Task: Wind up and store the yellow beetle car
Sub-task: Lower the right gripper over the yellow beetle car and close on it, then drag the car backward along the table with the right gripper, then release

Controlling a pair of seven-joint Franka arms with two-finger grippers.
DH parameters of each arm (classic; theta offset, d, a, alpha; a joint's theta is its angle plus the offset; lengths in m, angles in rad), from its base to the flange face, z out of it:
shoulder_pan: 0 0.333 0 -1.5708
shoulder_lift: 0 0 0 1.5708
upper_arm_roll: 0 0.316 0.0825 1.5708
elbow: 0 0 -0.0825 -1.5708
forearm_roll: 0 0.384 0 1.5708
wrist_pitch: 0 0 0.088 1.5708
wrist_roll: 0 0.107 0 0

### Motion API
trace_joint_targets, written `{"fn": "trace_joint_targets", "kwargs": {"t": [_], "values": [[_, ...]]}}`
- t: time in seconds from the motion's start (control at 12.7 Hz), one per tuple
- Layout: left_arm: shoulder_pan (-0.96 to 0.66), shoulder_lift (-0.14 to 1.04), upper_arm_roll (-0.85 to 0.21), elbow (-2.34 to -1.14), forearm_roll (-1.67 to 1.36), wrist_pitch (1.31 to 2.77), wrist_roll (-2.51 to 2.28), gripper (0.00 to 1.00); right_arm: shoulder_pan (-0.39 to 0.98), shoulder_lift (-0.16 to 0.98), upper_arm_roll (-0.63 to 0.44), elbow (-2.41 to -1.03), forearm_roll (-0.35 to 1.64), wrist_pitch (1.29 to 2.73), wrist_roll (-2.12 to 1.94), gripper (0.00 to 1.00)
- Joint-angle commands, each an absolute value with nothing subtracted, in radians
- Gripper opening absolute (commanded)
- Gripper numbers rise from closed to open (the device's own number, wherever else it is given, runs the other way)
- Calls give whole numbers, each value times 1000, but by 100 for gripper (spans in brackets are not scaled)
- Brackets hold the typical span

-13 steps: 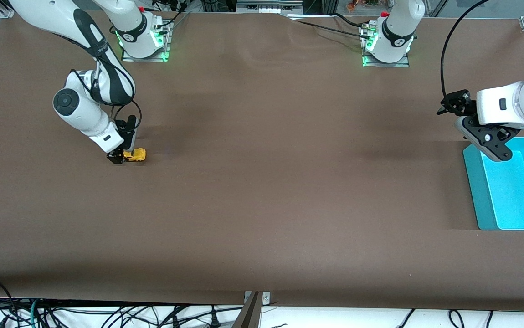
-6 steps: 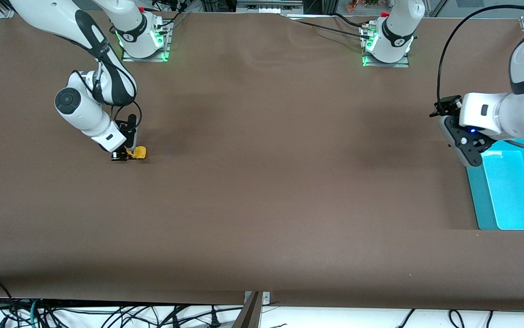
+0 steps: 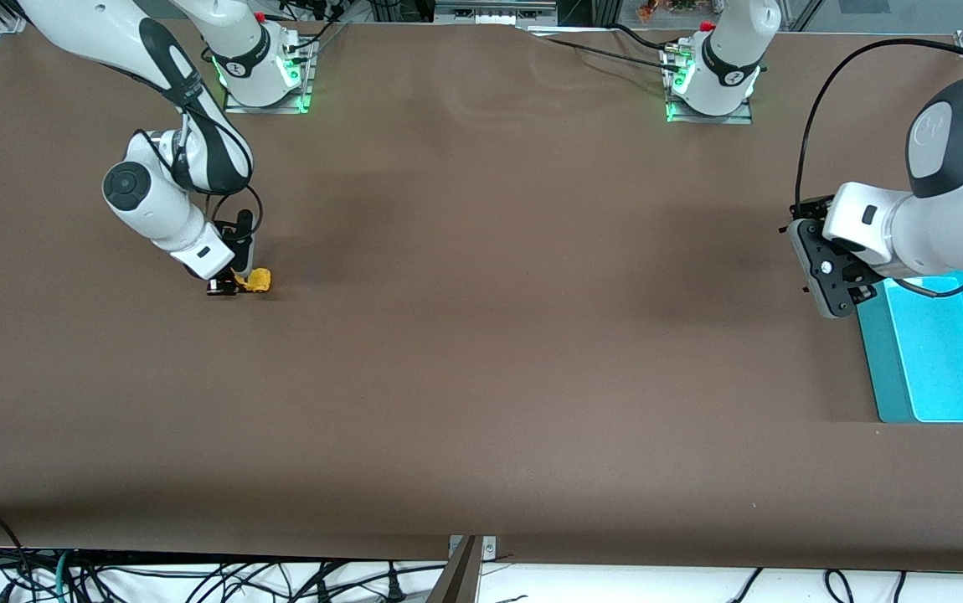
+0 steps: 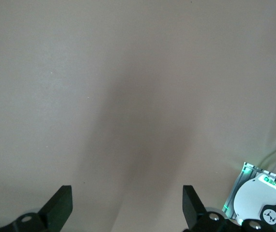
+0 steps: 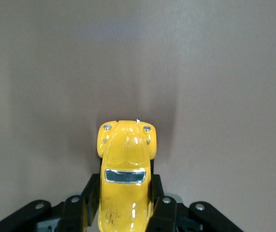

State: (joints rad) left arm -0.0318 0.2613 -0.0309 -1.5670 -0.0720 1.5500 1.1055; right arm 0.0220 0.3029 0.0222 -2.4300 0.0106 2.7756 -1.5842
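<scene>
My right gripper is going to set the yellow beetle car down on bare table [image 3: 146, 267] behind that gripper, farther away from the teal bin. The car is now held low at the table.
The yellow beetle car [image 3: 257, 280] is clamped between the fingers of my right gripper [image 3: 230, 286], low at the brown table toward the right arm's end. In the right wrist view the car [image 5: 126, 159] points away from the wrist, with the right gripper [image 5: 124, 208] shut on its sides. I cannot tell if its wheels touch the table. My left gripper [image 3: 829, 285] is open and empty, over bare table beside the teal bin [image 3: 871, 352]. In the left wrist view the left gripper [image 4: 127, 208] shows two wide-apart fingertips over bare table.
The teal bin lies at the left arm's end of the table and looks empty. The arm bases [image 3: 260, 67] [image 3: 712, 75] stand along the edge farthest from the front camera. The left arm's base also shows in the left wrist view [image 4: 264, 205].
My left gripper has swung off the teal bin's corner to the table beside it. The car in my right gripper has changed its tilt and shows shorter than before.
</scene>
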Motion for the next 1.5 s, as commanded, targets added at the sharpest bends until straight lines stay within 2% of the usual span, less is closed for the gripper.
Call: {"fn": "trace_joint_targets", "kwargs": {"t": [0.0, 0.24, 0.55, 0.87, 1.42], "values": [[-32, 233, -31, -1627, -57, 1604, 1138, 100, -81, 403, 28, -2428, 3, 2775, -1687, 23], [-32, 166, -31, -1744, -63, 1699, 1152, 100, -103, 443, -67, -2421, 8, 2776, -1843, 23], [-49, 141, -31, -1830, -61, 1784, 1172, 100, -130, 443, -172, -2416, 8, 2775, -2018, 23], [-49, 115, -31, -1925, -61, 1868, 1208, 100, -158, 460, -202, -2407, 5, 2777, -2049, 23], [-38, 117, -31, -1968, -64, 1940, 1298, 100, -195, 476, -210, -2375, 26, 2775, -2066, 23]]}}
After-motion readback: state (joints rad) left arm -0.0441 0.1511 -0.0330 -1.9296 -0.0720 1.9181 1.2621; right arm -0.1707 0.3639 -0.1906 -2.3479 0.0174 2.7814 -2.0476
